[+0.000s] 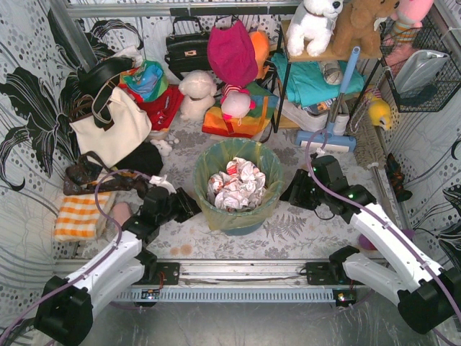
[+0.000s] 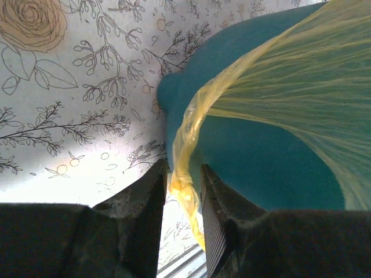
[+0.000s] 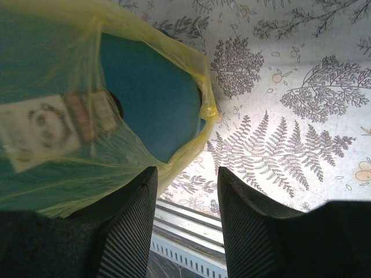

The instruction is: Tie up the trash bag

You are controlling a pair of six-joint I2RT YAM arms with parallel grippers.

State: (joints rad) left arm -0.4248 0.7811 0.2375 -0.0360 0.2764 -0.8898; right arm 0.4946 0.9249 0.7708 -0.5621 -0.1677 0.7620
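My left gripper will open wider, move over and pinch the trash bag's gathered edge (image 2: 188, 132) before tying, because the twisted yellow strip hangs loose between its fingers.
The trash bag (image 1: 236, 160), yellow-green with crumpled white paper inside, lines the teal bin (image 1: 238, 225) at the table's middle. My left gripper (image 1: 189, 205) is at the bin's left side. In the left wrist view its jaws (image 2: 182, 168) are narrowly open, with a twisted yellow strip of the bag (image 2: 186, 136) hanging between the fingers, not visibly pinched. My right gripper (image 1: 292, 189) is at the bin's right side. In the right wrist view (image 3: 186, 174) it is open and empty, with the bag's drooping edge (image 3: 185, 147) just above its left finger (image 3: 136, 214).
A cream tote bag (image 1: 115, 126) and an orange checked cloth (image 1: 75, 215) lie at the left. Plush toys, bags and a blue mop (image 1: 328, 137) crowd the back. A metal rail (image 1: 238, 272) runs along the near edge, also seen in the right wrist view (image 3: 185, 226).
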